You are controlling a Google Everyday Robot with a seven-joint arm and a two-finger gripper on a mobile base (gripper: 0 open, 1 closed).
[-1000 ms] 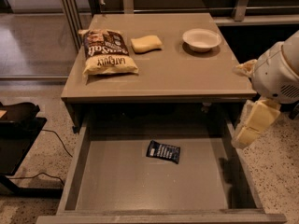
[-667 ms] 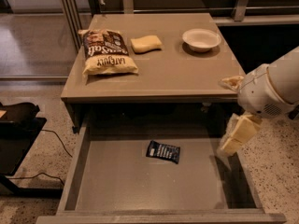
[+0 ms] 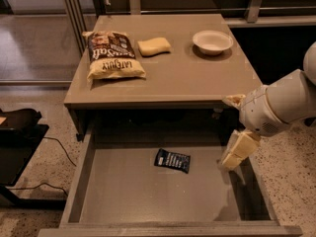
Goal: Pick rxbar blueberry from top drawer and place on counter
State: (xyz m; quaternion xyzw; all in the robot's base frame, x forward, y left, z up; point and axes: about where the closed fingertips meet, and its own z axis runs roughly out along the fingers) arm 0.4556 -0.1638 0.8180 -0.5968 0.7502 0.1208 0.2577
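Note:
The robot's gripper should close on the near end [image 3: 182, 163] of the rxbar blueberry, the end that points toward the white arm and lies farther from the chip bag.
The rxbar blueberry [image 3: 172, 160], a small flat dark navy wrapper with white text, lies on the floor of the open top drawer [image 3: 123, 196], near its back middle. My gripper [image 3: 237, 151] hangs from the white arm at the right, over the drawer's right side, a short way right of the bar and above it. It holds nothing. The counter [image 3: 177, 73] is the grey-brown tabletop above the drawer.
On the counter lie a brown-and-cream chip bag [image 3: 111, 55] at the left, a yellow sponge [image 3: 154, 46] in the middle and a white bowl [image 3: 212, 41] at the right. A black object [image 3: 17, 132] with a cable stands on the floor at the left.
My arm and gripper have moved left and down, from beside the drawer's right wall to over its right side, closer to the bar. The bar has not moved.

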